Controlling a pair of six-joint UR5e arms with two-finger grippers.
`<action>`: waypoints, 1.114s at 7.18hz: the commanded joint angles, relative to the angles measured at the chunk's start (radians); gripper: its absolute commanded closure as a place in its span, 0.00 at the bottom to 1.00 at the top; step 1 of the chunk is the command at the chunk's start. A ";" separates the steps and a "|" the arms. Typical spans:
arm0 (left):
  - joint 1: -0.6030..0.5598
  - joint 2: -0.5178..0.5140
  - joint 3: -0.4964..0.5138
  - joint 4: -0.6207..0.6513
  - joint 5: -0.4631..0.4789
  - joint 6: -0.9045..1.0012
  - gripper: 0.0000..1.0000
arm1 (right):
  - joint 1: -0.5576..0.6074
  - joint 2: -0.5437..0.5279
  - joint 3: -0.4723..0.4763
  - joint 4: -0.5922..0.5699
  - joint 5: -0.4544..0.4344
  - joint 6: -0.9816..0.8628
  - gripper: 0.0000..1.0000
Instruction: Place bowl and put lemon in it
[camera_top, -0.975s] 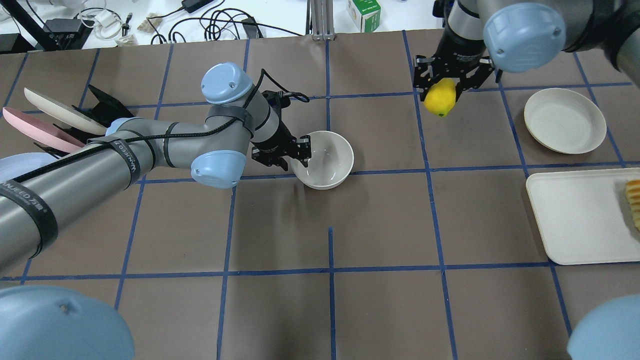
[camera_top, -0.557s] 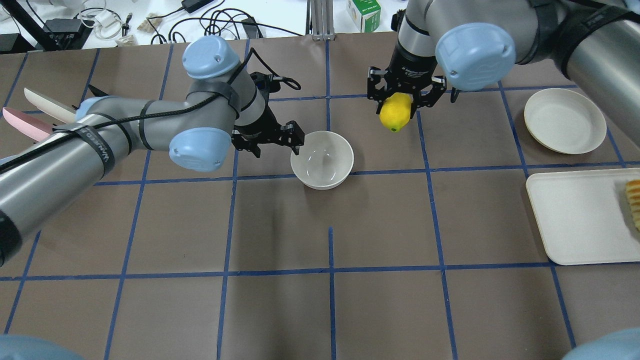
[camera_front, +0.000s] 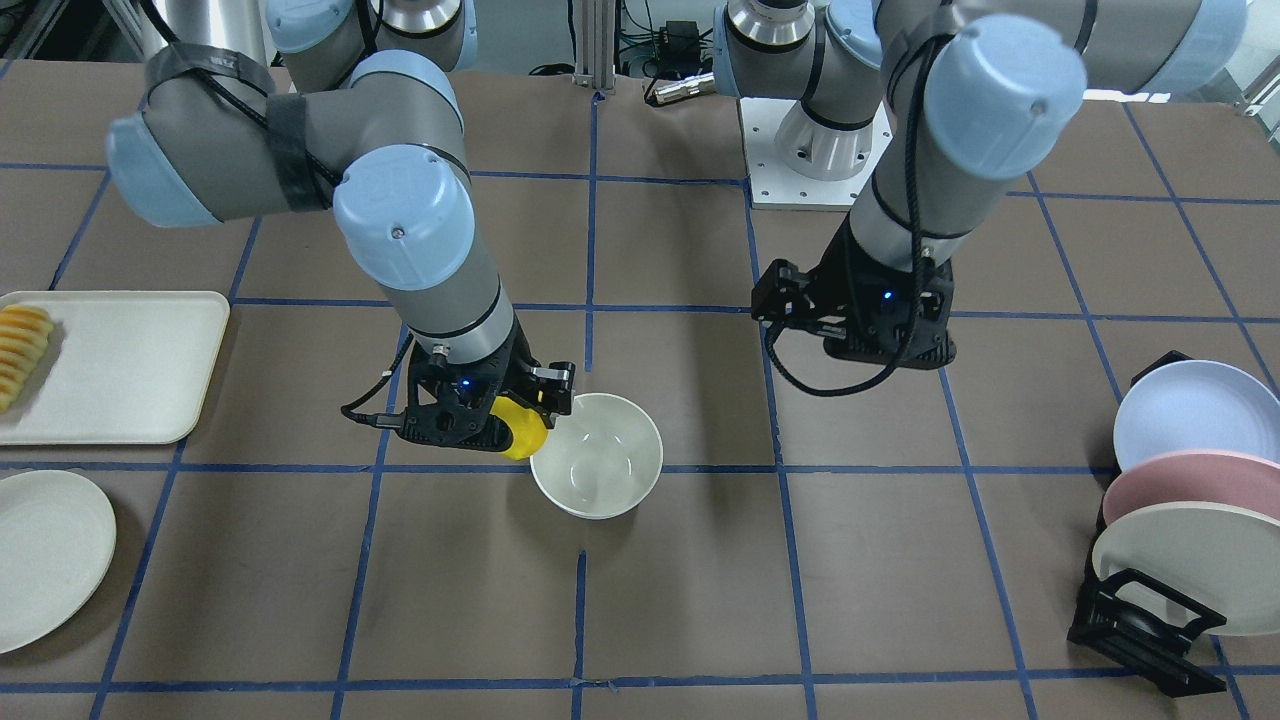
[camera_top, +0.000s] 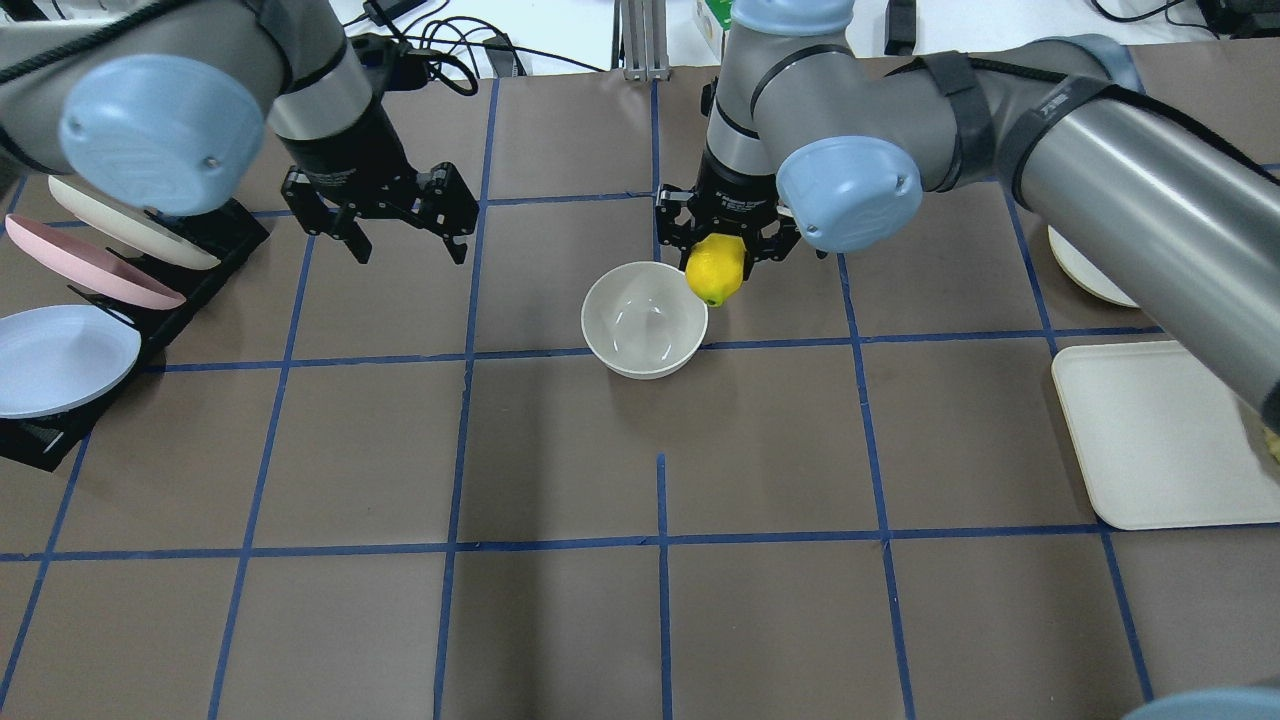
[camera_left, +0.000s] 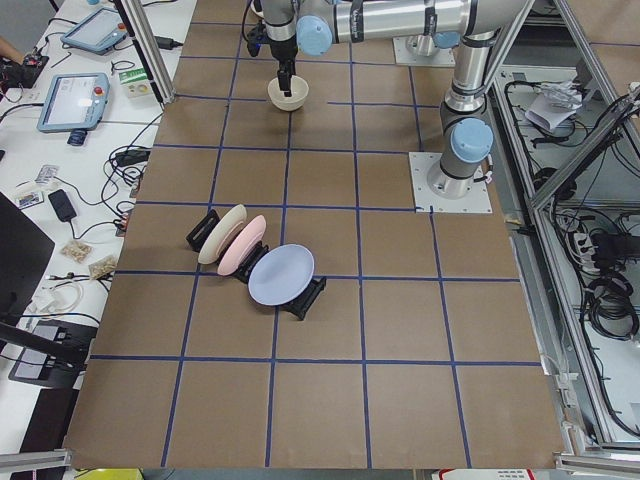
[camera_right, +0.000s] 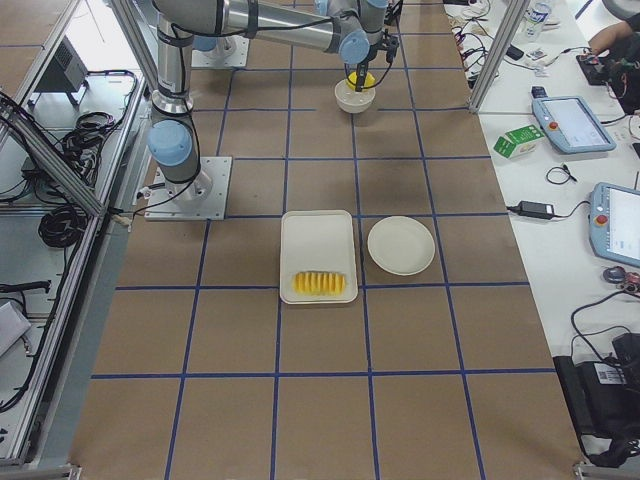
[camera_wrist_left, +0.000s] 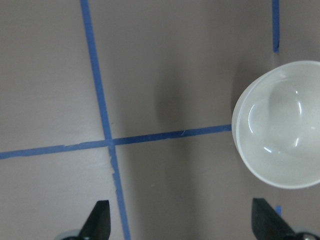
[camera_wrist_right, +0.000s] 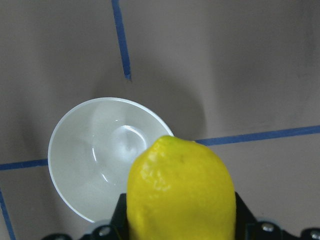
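Observation:
I need to bring the yellow lemon, now held just beside the bowl's rim, with my right gripper to the middle of the off-white bowl's inside bottom (camera_front: 599, 470) (camera_wrist_right: 124, 144) and let go of it there.
The off-white bowl (camera_top: 644, 320) stands upright and empty on the brown table near the middle; it also shows in the front view (camera_front: 596, 468) and both wrist views (camera_wrist_left: 280, 130) (camera_wrist_right: 95, 160). My right gripper (camera_top: 722, 255) is shut on the yellow lemon (camera_top: 714, 270) and holds it, pointed end down, above the table just beside the bowl's far right rim. The lemon fills the lower right wrist view (camera_wrist_right: 180, 190). My left gripper (camera_top: 408, 245) is open and empty, well to the left of the bowl and above the table.
A black rack (camera_top: 210, 235) with off-white, pink and pale blue plates stands at the left edge. A flat off-white plate (camera_top: 1085, 272) and a cream tray (camera_top: 1160, 430) lie at the right; sliced food (camera_front: 20, 342) lies on the tray.
My right gripper has carried the lemon left and nearer, up to the bowl's rim. My left gripper has drawn back from the bowl, to the left and farther back.

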 joint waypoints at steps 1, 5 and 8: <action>0.017 0.055 -0.003 -0.042 -0.002 0.010 0.00 | 0.067 0.047 0.030 -0.119 0.000 0.077 1.00; 0.018 0.092 0.015 -0.067 0.000 0.022 0.00 | 0.093 0.139 0.031 -0.196 0.000 0.110 1.00; 0.023 0.106 -0.003 -0.057 0.024 0.058 0.00 | 0.094 0.173 0.028 -0.216 0.003 0.103 0.96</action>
